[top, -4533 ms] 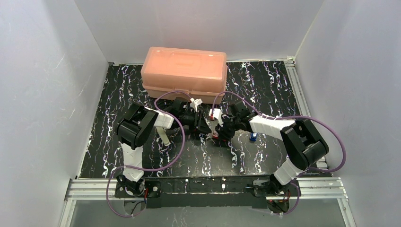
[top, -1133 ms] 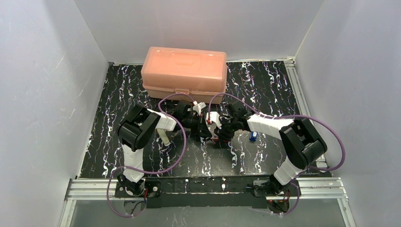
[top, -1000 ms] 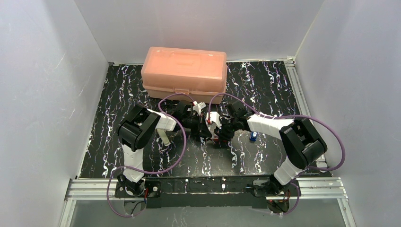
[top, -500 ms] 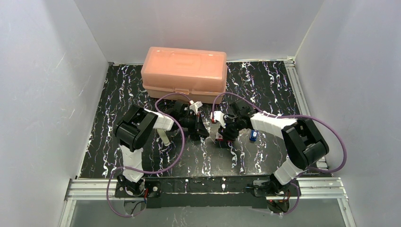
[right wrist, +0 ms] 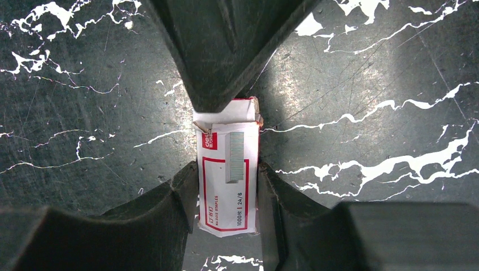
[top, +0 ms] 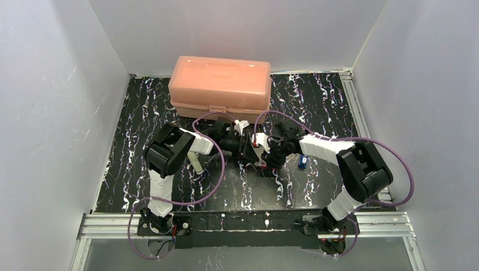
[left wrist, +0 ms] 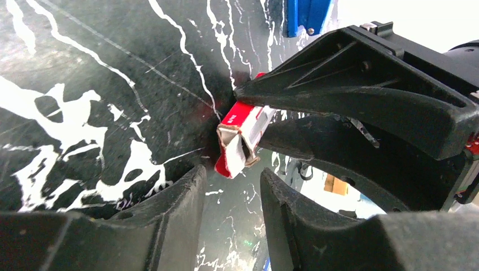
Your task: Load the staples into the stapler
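I can see the box's open end just beyond my left gripper's fingers, so I need to reach closer with that gripper, pinch the tray's edge (left wrist: 229, 164) and pull the tray out.
The staples are a small red-and-white box (right wrist: 229, 175) with a strip of silvery staples printed or lying on its top. My right gripper (right wrist: 227, 169) is shut on the box's two long sides and holds it low over the mat. In the left wrist view the box's open end (left wrist: 240, 138) sits just beyond my left gripper (left wrist: 229, 172), whose jaws stand a little apart with nothing between them. In the top view the left gripper (top: 247, 155) and the right gripper (top: 261, 160) meet at the middle of the mat. A small blue stapler (top: 303, 163) lies right of them.
A large orange lidded box (top: 220, 84) stands at the back of the black marbled mat (top: 141, 113). A pale oblong thing (top: 196, 162) lies by the left arm. The blue stapler also shows in the left wrist view (left wrist: 305, 14). White walls enclose three sides.
Half a second ago my left gripper had pulled away to the left. It has since come back to the end of the box. My right gripper has kept its hold on the box.
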Robot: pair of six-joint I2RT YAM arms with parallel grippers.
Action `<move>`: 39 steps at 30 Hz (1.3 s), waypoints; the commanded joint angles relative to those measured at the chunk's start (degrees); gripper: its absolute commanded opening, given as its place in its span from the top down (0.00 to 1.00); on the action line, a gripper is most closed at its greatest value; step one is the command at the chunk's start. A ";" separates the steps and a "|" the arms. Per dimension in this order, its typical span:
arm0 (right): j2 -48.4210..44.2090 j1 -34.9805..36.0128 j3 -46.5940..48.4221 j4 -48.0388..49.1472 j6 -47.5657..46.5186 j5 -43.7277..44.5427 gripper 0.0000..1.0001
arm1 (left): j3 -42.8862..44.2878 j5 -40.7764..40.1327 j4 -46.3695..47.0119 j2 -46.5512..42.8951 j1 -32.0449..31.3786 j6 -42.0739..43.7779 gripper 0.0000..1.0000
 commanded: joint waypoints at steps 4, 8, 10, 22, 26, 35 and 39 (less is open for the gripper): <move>0.84 -0.30 0.08 -3.81 0.15 -0.23 0.53 | 1.47 -1.45 -0.76 3.64 -1.41 -0.39 0.59; 0.86 -0.30 0.09 -3.97 0.17 -0.25 0.53 | 1.53 -2.12 -0.49 4.19 -1.69 -0.18 0.63; 0.87 -0.29 0.18 -3.97 0.18 -0.24 0.53 | 1.41 -2.47 -0.46 4.54 -1.91 -0.02 0.64; 0.95 -0.29 0.13 -3.87 0.26 -0.37 0.53 | 1.52 -4.06 -0.16 5.83 -2.90 0.97 0.77; 0.96 -0.24 0.09 -3.84 0.22 -0.36 0.53 | 1.42 -4.46 0.32 6.13 -2.93 0.82 0.78; 1.30 -0.30 0.09 -4.07 0.06 -0.59 0.51 | 1.83 -5.61 0.69 6.37 -3.11 0.47 0.87; 1.39 -0.28 0.09 -5.01 -0.47 -0.50 0.41 | 1.44 -6.16 0.65 5.83 -3.13 0.18 0.96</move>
